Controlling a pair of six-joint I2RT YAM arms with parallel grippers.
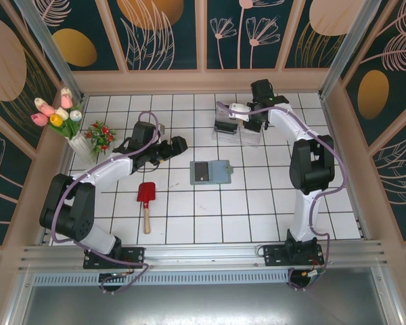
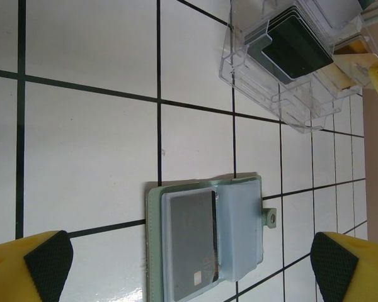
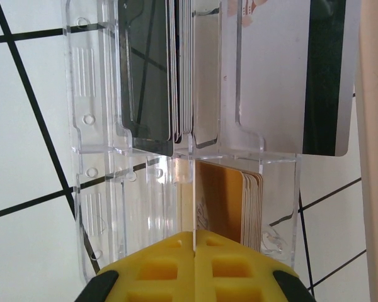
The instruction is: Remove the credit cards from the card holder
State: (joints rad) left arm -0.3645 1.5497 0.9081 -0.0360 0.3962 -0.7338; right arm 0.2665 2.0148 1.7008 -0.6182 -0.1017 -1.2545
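Observation:
Next, my right gripper releases the thin tan-gold credit card so that it rests against the gold cards in the clear box compartment [image 1: 248, 122] [image 3: 209, 204].
The card holder [image 1: 222, 172] lies open on the tiles, grey-green outside with blue-grey pockets [image 2: 240, 223]. A dark credit card [image 1: 201, 172] [image 2: 190, 242] sits in its left pocket. My left gripper [image 1: 178, 145] [image 2: 190, 269] hovers just left of the holder, open wide, with nothing between its yellow fingers [image 2: 31, 267]. My right gripper [image 1: 247, 114] [image 3: 194, 238] is shut on a thin tan-gold credit card [image 3: 194, 201], seen edge-on. It holds that card inside a clear box compartment, beside a stack of gold cards [image 3: 251, 207].
Clear plastic card boxes [image 1: 238, 127] [image 2: 290, 69] stand at the back, holding dark cards [image 3: 148, 69] and a white card with a black stripe [image 3: 283, 75]. A red toy shovel [image 1: 146, 198] lies front left. A flower vase [image 1: 81, 145] and a small red plant [image 1: 101, 135] stand far left.

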